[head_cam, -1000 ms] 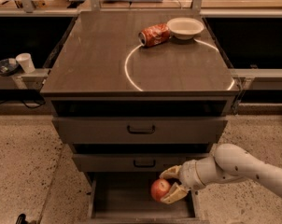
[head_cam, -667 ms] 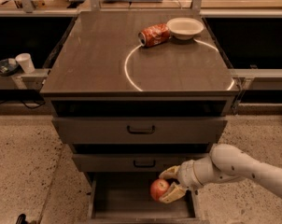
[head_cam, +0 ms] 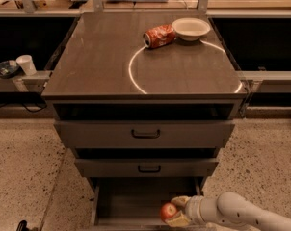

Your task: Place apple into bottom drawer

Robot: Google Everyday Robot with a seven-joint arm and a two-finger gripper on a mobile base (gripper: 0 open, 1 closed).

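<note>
Next, my gripper lets go of the red apple close to the middle of the open bottom drawer's inside (head_cam: 155, 201).
The red apple (head_cam: 167, 211) with a yellowish patch is held in my gripper (head_cam: 177, 211), which is shut on it. The white arm reaches in from the lower right. The apple hangs over the right front part of the open bottom drawer (head_cam: 136, 202), a narrow deep box with dark inner walls, pulled out below the two wider drawers. The drawer's front edge is cut off by the picture's bottom edge.
Two wider drawers with black handles (head_cam: 145, 134) sit above. On the cabinet top (head_cam: 102, 61) lie a crushed red soda can (head_cam: 159, 36) and a white bowl (head_cam: 191, 29). A white cup (head_cam: 26, 64) stands on a ledge at left. Speckled floor lies either side.
The gripper with the apple has moved down and slightly right, lower over the open bottom drawer. Nothing else moved.
</note>
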